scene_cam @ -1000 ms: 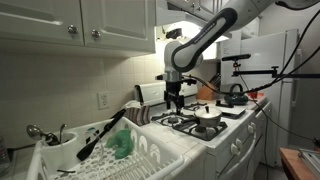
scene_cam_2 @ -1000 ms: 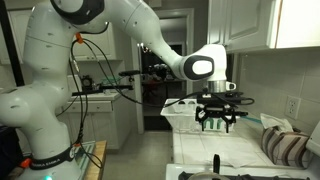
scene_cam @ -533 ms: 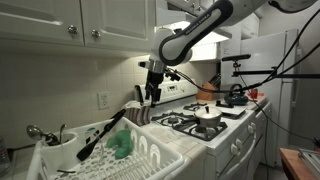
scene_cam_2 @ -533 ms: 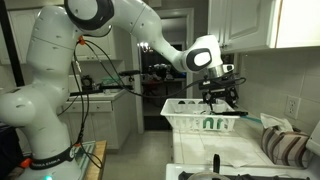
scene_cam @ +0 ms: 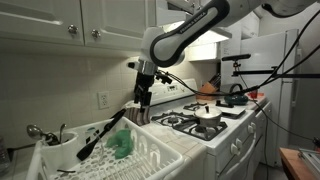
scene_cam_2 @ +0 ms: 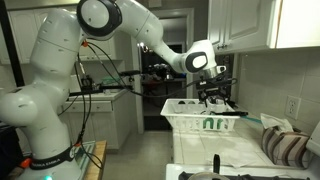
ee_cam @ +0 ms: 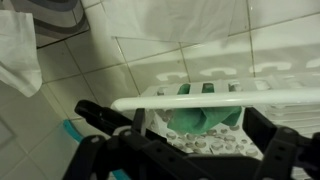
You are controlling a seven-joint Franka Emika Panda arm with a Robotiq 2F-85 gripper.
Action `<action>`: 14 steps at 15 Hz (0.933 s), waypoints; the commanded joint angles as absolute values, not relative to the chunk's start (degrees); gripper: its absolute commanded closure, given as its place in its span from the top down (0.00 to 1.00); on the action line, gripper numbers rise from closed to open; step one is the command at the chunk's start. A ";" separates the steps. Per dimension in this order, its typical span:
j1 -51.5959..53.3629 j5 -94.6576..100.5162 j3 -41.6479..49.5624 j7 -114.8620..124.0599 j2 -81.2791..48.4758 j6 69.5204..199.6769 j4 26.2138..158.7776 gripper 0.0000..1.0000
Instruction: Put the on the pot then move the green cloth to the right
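Next, the robot's gripper needs to move down to the green cloth's top point(scene_cam: 121, 134) point(ee_cam: 199, 121) beside the black spatula in the white dish rack and close there.
The green cloth point(scene_cam: 122, 145) lies crumpled inside the white dish rack point(scene_cam: 150, 156). In the wrist view the green cloth point(ee_cam: 205, 116) shows just below the rack's rim point(ee_cam: 200, 101). It also shows through the rack wall in an exterior view point(scene_cam_2: 212, 124). The metal pot point(scene_cam: 207, 118) stands on the stove with its lid on. My gripper point(scene_cam: 143, 100) hangs above the rack's far end, open and empty, its dark fingers wide apart in the wrist view point(ee_cam: 190, 165). It also shows in the other exterior view point(scene_cam_2: 215, 95).
A black spatula point(scene_cam: 100, 137) leans in the rack beside a white cup point(scene_cam: 60, 150) holding utensils. A striped tissue box stands between rack and stove, also seen in an exterior view point(scene_cam_2: 285, 147). Tiled wall and cabinets stand close behind. A dark kettle point(scene_cam: 234, 98) sits beyond the burners.
My gripper has moved toward the dish rack and risen a little. The pot and cloth have not moved.
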State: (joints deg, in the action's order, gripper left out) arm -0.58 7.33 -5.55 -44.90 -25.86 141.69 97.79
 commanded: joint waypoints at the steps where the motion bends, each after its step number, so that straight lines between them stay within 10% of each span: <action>1: -0.96 7.60 -5.84 -44.68 -25.86 141.51 97.67 1.00; 14: 3.33 11.61 -4.59 -36.13 -38.55 139.22 81.90 1.00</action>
State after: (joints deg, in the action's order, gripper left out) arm 1.98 9.93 -4.46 -38.13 -33.76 141.49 88.82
